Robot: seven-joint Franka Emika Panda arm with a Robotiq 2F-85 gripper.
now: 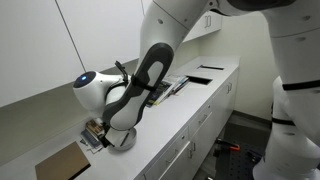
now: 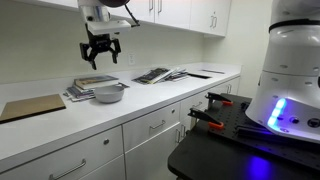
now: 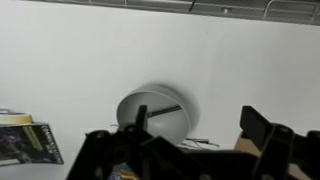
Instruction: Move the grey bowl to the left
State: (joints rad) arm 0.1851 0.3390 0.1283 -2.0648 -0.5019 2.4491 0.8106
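Next, my gripper needs to go down to the rim (image 1: 108,141) (image 3: 188,112) of the grey bowl, on the side facing the flat brown board, and close there.
The grey bowl (image 2: 108,94) is small, round and shallow, and sits on the white counter in front of a stack of colourful books (image 2: 88,86). In an exterior view my gripper (image 2: 101,50) hangs open and empty well above the bowl, not touching it. In the wrist view the bowl (image 3: 160,112) lies below my open gripper (image 3: 200,135), nearer the left finger. In an exterior view my arm hides most of the bowl (image 1: 124,141).
A flat brown board (image 2: 30,107) lies on the counter beside the books. Magazines and papers (image 2: 158,74) lie further along the counter. Wall cabinets (image 2: 190,14) hang above. A black table with red-handled tools (image 2: 206,116) stands in front of the counter.
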